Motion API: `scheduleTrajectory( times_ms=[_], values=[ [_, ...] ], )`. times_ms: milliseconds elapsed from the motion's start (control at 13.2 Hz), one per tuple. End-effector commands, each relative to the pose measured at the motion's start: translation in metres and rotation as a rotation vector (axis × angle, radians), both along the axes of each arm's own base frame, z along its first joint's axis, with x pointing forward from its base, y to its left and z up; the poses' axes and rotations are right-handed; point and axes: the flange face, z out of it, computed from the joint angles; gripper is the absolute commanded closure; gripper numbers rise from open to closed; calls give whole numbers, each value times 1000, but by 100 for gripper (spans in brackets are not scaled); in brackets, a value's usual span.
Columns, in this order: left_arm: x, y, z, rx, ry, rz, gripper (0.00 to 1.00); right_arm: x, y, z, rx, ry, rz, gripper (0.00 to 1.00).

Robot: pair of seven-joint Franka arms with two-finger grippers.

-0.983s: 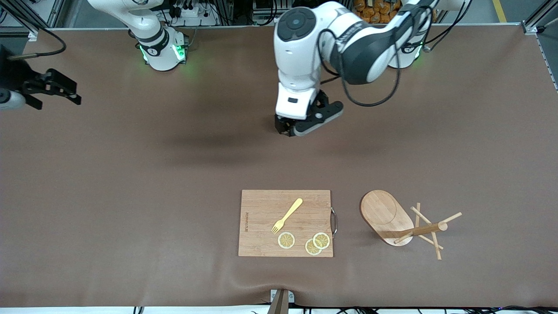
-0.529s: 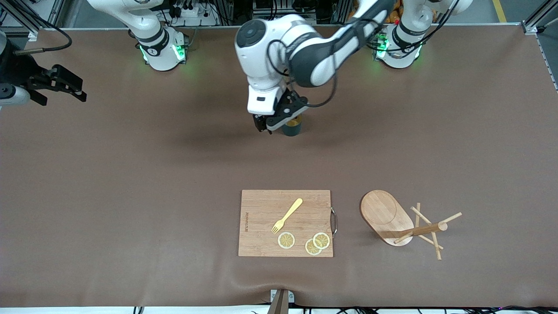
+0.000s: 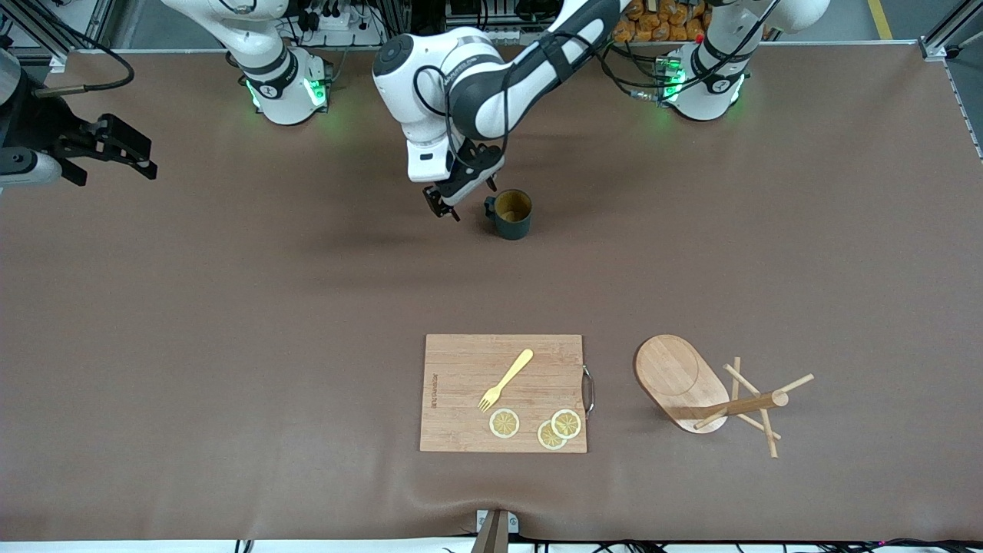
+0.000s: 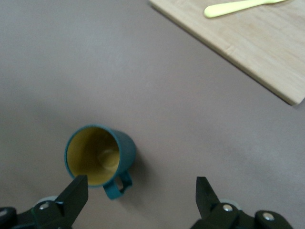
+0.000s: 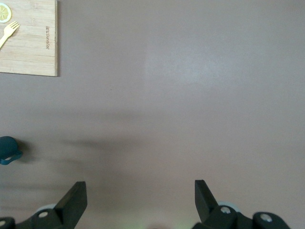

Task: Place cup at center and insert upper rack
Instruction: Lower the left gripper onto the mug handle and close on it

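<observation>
Next, the left gripper goes to the dark teal cup's handle (image 3: 489,208) (image 4: 118,187) and closes there, with one finger on each side.
The dark teal cup (image 3: 512,213) stands upright on the brown table, its tan inside showing and its handle turned toward the right arm's end. My left gripper (image 3: 447,206) hangs open over the table just beside the cup on that side. In the left wrist view the cup (image 4: 97,155) sits by one fingertip of the left gripper (image 4: 140,191), handle toward the gap, and the jaws hold nothing. The wooden upper rack (image 3: 714,395) stands upright on its flat base, nearer the front camera, toward the left arm's end. My right gripper (image 3: 147,160) waits open at the right arm's end, empty (image 5: 139,194).
A rectangular wooden cutting board (image 3: 461,418) lies beside the rack, nearer the front camera than the cup. It carries a yellow fork (image 3: 505,379) and three lemon slices (image 3: 504,422). The right wrist view shows the board's corner (image 5: 28,52) and the cup (image 5: 7,150).
The left arm has swung toward the right arm's end, carrying its open gripper off the cup. The cup, hidden under the hand before, now stands uncovered. The right gripper barely shifted.
</observation>
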Motion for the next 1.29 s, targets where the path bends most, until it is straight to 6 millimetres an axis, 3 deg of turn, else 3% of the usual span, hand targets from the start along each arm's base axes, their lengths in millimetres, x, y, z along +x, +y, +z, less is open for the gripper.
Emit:
scheduleTrajectory(
  times_ms=[0, 302, 454, 756, 1210],
  values=[
    [-7, -13, -20, 43, -80, 57, 0, -1, -1, 4, -20, 0, -11, 0],
    [-35, -31, -59, 76, -150, 181, 0, 11, -19, -10, -12, -7, -39, 0],
    [-38, -29, -94, 109, -173, 250, 0, 20, -23, -25, -11, -4, -45, 0],
    [-50, -29, -126, 153, -223, 275, 0, 24, -30, -49, -11, 9, -62, 0],
    [-60, -22, -153, 195, -207, 360, 0, 24, -47, -55, -11, 36, -92, 0]
  ],
)
